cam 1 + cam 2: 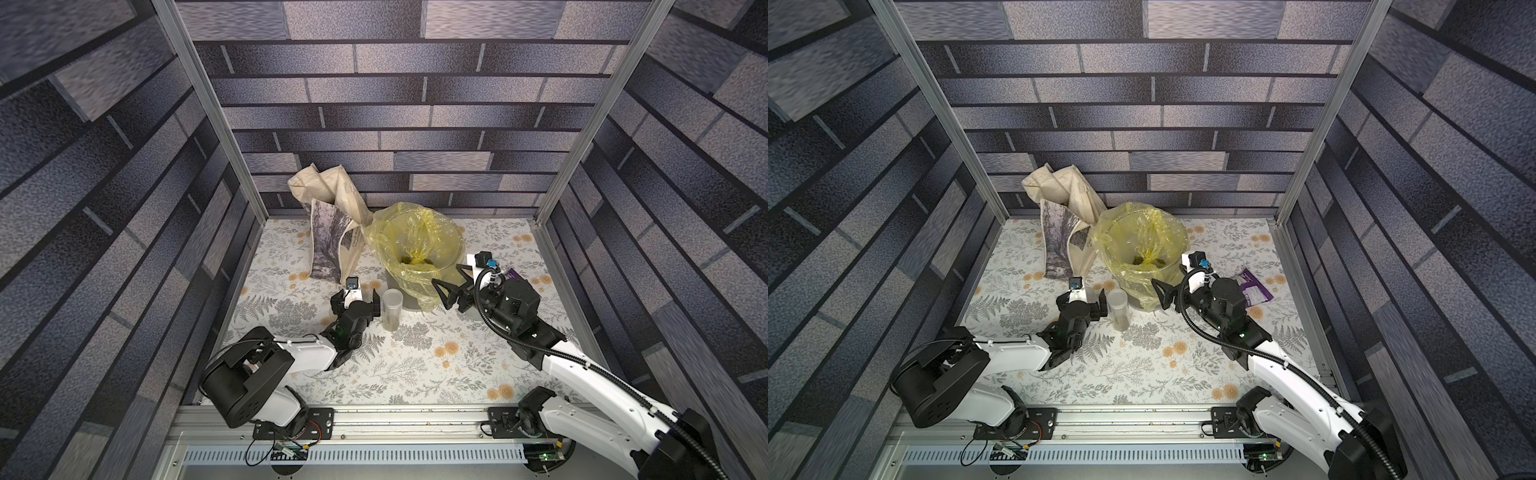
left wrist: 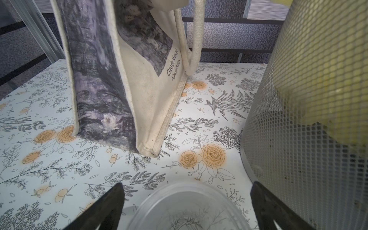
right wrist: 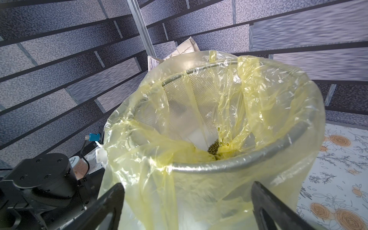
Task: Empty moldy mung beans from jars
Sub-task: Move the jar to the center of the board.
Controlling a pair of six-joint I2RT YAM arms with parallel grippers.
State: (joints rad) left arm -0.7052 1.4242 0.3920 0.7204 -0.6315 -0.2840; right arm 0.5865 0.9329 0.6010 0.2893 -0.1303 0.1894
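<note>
The slim clear jar (image 1: 390, 315) stands in front of the grey mesh bucket, and next I will close my left gripper on its body, below its top.
A slim clear jar (image 1: 392, 309) (image 1: 1118, 311) stands upright on the table, with a faint olive tinge low inside. In both top views it is just right of my left gripper (image 1: 357, 301) (image 1: 1084, 303). In the left wrist view a second jar's round top (image 2: 189, 207) shows low between the open fingers of the left gripper (image 2: 186, 184), untouched. The table print shows through the jar. Mung beans (image 3: 214, 147) (image 1: 415, 261) lie at the bottom of the yellow bag. My right gripper (image 1: 446, 274) (image 3: 187, 184) is open and empty against the bag's outer side, below the bucket rim.
The grey mesh bucket (image 2: 298, 139) (image 3: 219, 166) with its yellow bag (image 1: 399, 237) stands behind the jar. A cream cloth tote (image 1: 332, 241) (image 2: 139, 89) stands left of the bucket. A purple packet (image 1: 1254, 286) lies by the right arm. Enclosure walls close three sides.
</note>
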